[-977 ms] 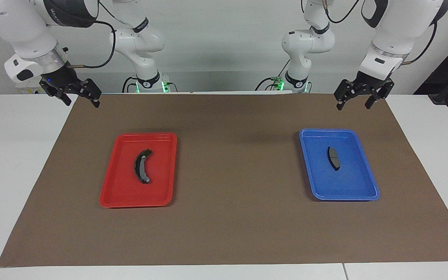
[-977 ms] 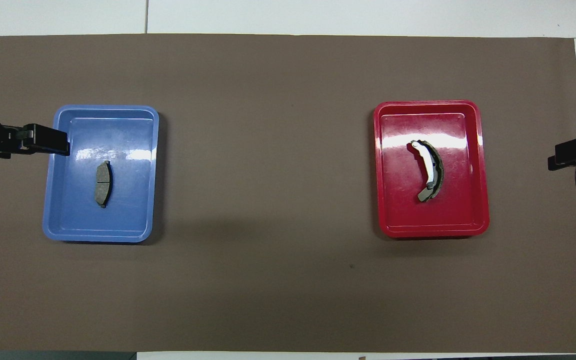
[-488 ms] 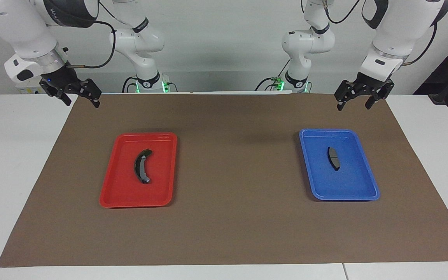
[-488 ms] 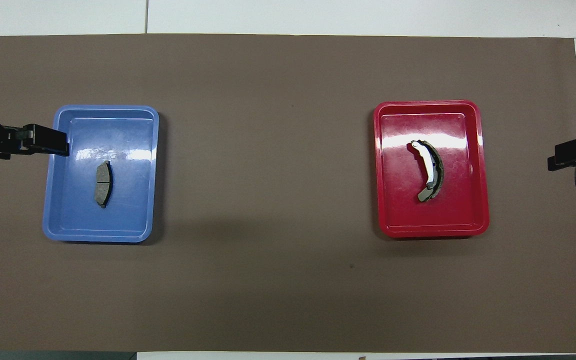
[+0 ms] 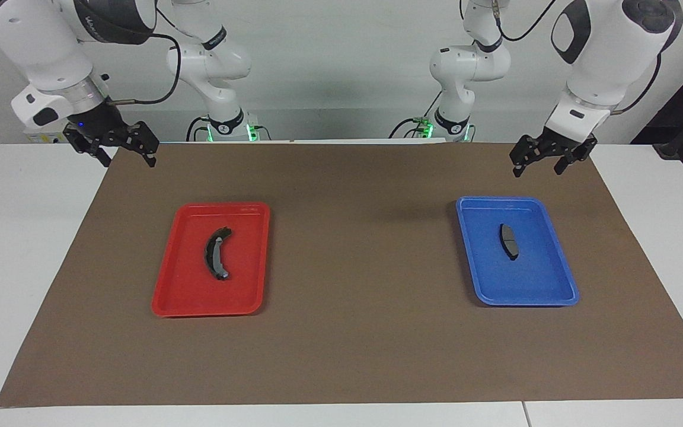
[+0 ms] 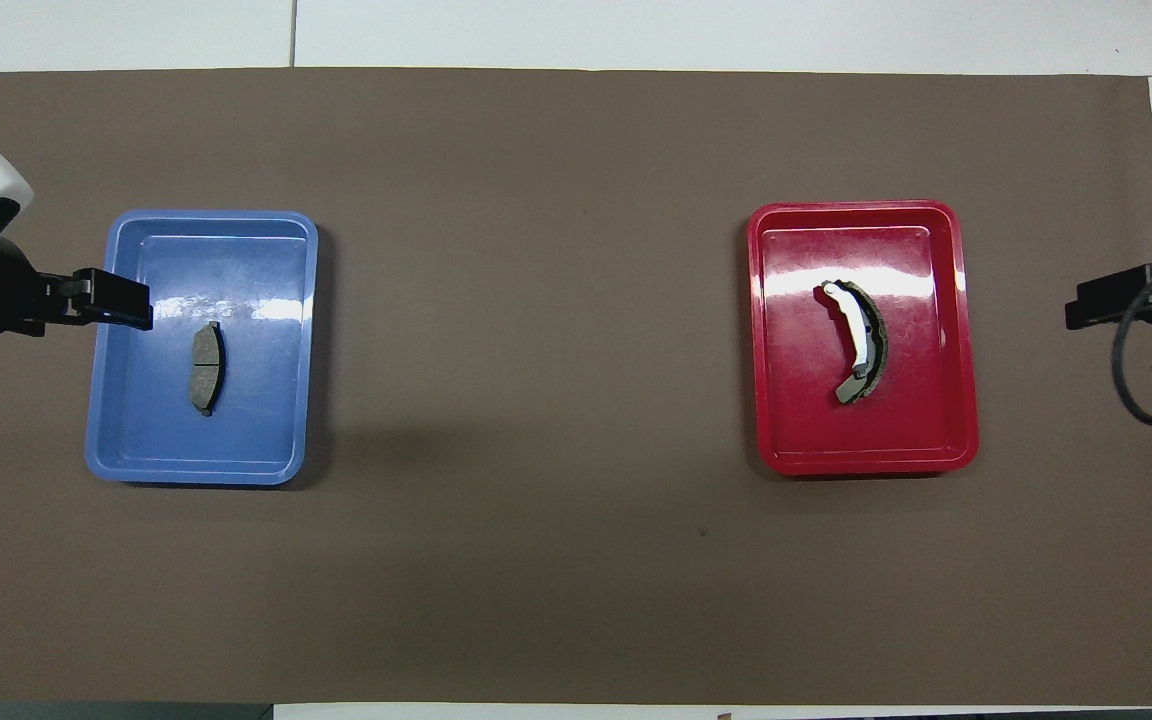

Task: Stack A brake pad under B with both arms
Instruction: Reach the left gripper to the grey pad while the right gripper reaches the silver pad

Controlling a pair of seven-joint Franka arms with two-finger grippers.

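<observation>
The robot's left gripper should next go to the A brake pad in the blue tray and close on the A brake pad's grooved middle [image 6: 208, 365].
The A brake pad [image 5: 508, 241] [image 6: 204, 355], short, dark grey and grooved across its middle, lies in the blue tray [image 5: 561, 261] [image 6: 101, 400]. B [image 5: 217, 254] [image 6: 858, 342], the long black crescent with a light strip, lies in the red tray [image 5: 166, 279] [image 6: 966, 330]. My left gripper [image 5: 537, 171] [image 6: 126, 303] hangs open and empty in the air over the brown mat by the blue tray's rim. Over the mat's edge at the right arm's end, well apart from the red tray, my right gripper [image 5: 128, 161] [image 6: 1086, 308] is open and empty.
A brown mat [image 5: 353, 249] [image 6: 536, 330] covers most of the white table and both trays sit on it, one toward each arm's end. A black cable loop [image 6: 1151, 360] hangs from the right arm's wrist.
Both grippers have shifted a little toward their trays, the left one now over the blue tray's rim in the overhead view. Pads and trays have not moved.
</observation>
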